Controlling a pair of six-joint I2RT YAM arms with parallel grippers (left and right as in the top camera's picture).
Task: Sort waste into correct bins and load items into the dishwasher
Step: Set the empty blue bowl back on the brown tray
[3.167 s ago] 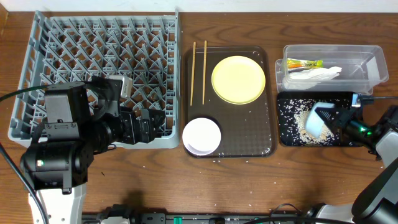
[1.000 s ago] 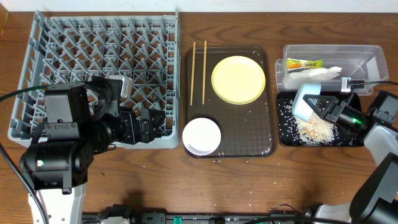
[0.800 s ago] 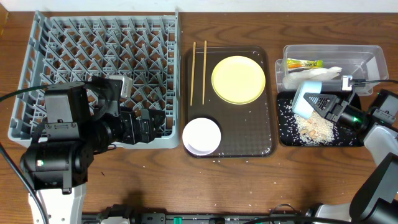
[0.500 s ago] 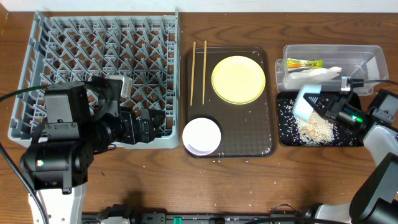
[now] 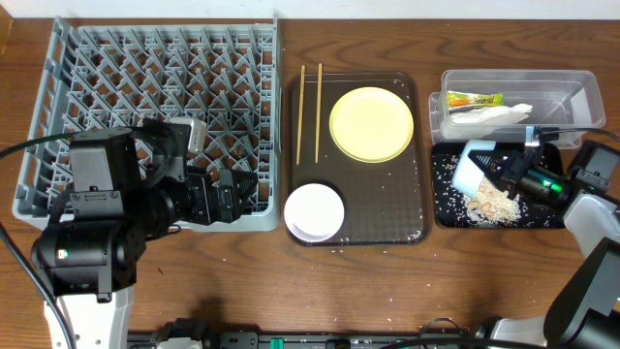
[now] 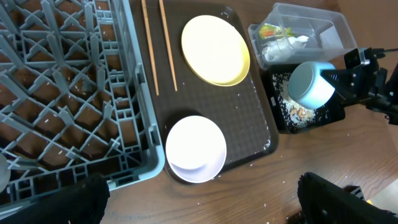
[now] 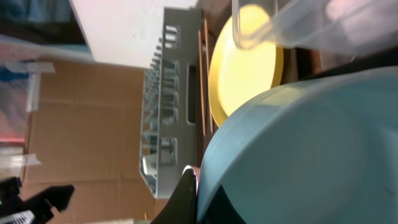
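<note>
My right gripper will set the light blue bowl on the brown tray [image 5: 390,192] beside the white bowl.
My right gripper [image 5: 502,173] is shut on the rim of the light blue bowl [image 5: 473,168] and holds it tipped on its side over the black tray [image 5: 441,215], above a pile of rice scraps [image 5: 489,201]. The bowl fills the lower right of the right wrist view [image 7: 311,149], pinched at my right gripper [image 7: 200,199]. The clear tub [image 5: 581,92] holds the green-and-yellow wrapper [image 5: 475,99] and the white napkin [image 5: 489,115]. The yellow plate [image 5: 371,123], white bowl [image 5: 314,211] and two chopsticks [image 5: 309,111] lie on the brown tray. My left gripper [image 6: 205,208] is open and empty by the grey rack [image 5: 145,68].
The brown serving tray [image 5: 412,228] lies between the rack and the two bins. Loose rice grains dot the black tray and the wood near the table's front edge. My left arm [image 5: 97,213] covers the rack's front right part.
My right gripper lifted the blue bowl from low in the black tray and tipped it up; a rice pile now lies under it. In the last half second it dropped slightly. The left arm is still.
</note>
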